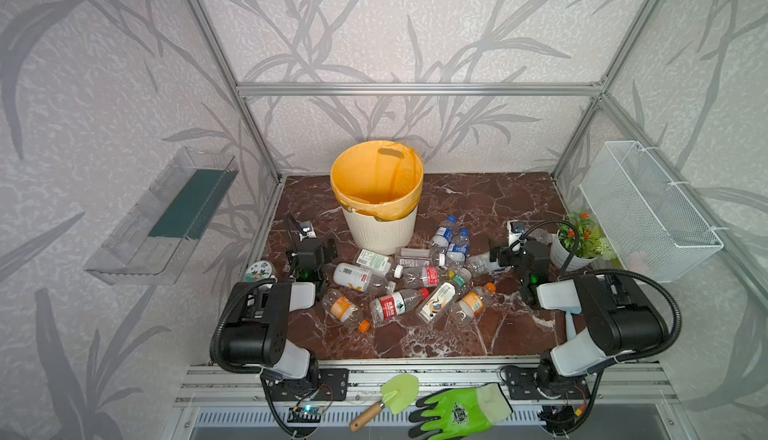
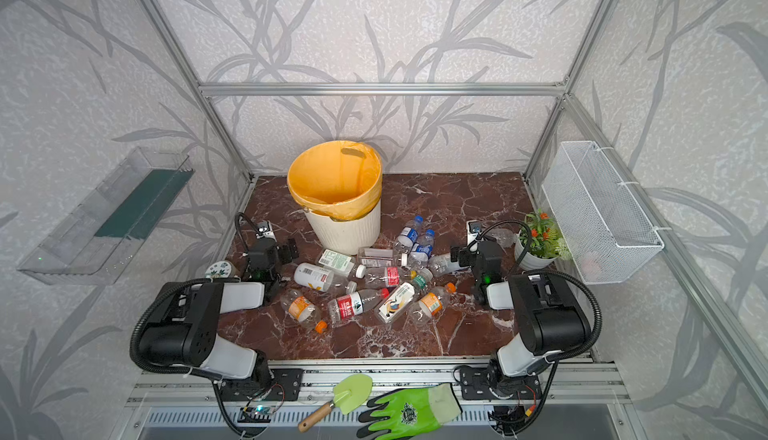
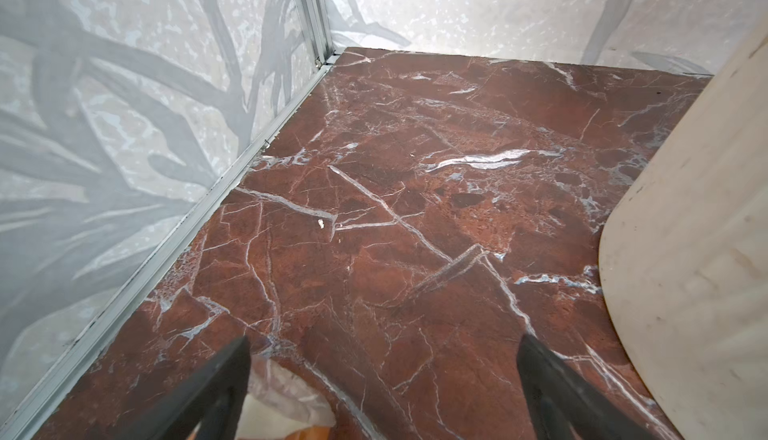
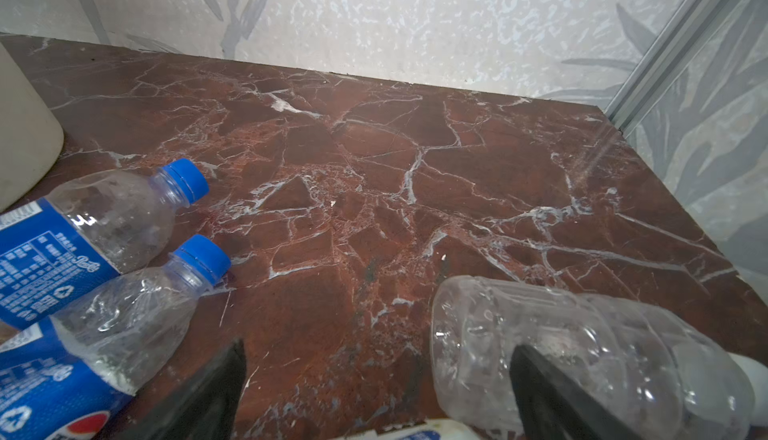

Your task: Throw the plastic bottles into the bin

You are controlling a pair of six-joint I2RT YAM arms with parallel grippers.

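I need to next close my right gripper on the lower body [image 4: 524,348] of the clear crumpled bottle beside the potted plant, away from the bottle's white cap.
The bin [image 1: 380,226] [image 2: 345,230], cream with a yellow-orange liner, stands at the back middle of the marble floor; its wall [image 3: 685,251] shows in the left wrist view. Several plastic bottles [image 1: 395,305] lie in a heap in front of it, among them two blue-capped bottles [image 4: 104,218] [image 4: 137,317]. My left gripper [image 1: 318,249] [image 3: 384,341] is open over bare marble left of the bin. My right gripper [image 1: 513,251] [image 4: 379,348] is open, nothing between its fingers. A clear crumpled bottle [image 4: 561,346] lies just beyond one fingertip.
A round-lidded jar [image 1: 259,271] sits by the left arm. A potted plant [image 1: 579,242] stands by the right arm. A wire basket [image 1: 648,209] hangs on the right wall, a clear tray [image 1: 166,218] on the left. A trowel [image 1: 390,396] and green glove [image 1: 461,411] lie on the front rail.
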